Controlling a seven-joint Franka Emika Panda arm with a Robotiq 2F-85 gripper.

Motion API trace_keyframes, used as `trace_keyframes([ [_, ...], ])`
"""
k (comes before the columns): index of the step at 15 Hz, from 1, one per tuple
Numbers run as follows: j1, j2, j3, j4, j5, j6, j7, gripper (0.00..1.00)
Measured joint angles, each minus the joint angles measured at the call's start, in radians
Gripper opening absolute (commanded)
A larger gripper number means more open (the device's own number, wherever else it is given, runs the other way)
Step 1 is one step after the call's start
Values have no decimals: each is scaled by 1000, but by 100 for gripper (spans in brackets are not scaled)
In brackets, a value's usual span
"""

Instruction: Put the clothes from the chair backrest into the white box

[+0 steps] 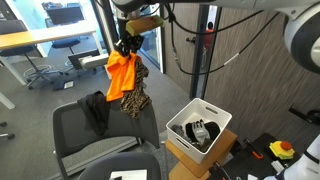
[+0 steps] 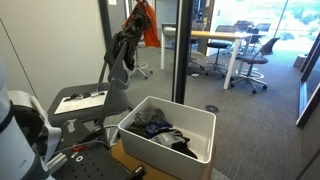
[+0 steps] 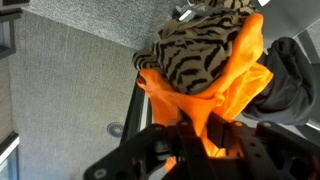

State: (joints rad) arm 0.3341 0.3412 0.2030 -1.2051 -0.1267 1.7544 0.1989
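Observation:
Next, my gripper lets go of the orange garment on top of the dark clothes inside the white box (image 1: pixel 194 123).
My gripper (image 1: pixel 126 47) is shut on the orange garment (image 1: pixel 121 75) and holds it well above the chair backrest (image 1: pixel 80 128). The brown-and-tan patterned garment (image 1: pixel 137 95) hangs with it, tangled in the orange cloth. In the wrist view the orange cloth (image 3: pixel 225 85) is pinched between my fingers (image 3: pixel 195 135), with the striped patterned garment (image 3: pixel 200 50) behind it. A black garment (image 1: pixel 96 110) still drapes over the backrest. The white box (image 1: pixel 200 128) stands to the side on a wooden stand and holds dark clothes. In an exterior view the clothes (image 2: pixel 140 25) hang above the chair, and the white box (image 2: pixel 168 140) is in front.
The wooden stand (image 1: pixel 205 158) sits under the white box. A paper sheet (image 2: pixel 80 98) lies on the chair seat. A glass partition and black posts (image 1: pixel 208 50) stand behind. Desks and office chairs (image 2: pixel 250 55) are farther back. A yellow-red button box (image 1: pixel 282 150) is nearby.

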Motion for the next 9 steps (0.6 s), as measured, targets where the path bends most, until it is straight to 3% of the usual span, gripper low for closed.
trace_keyframes([
  [9, -142, -426, -87, -432, 132, 111, 221, 11],
])
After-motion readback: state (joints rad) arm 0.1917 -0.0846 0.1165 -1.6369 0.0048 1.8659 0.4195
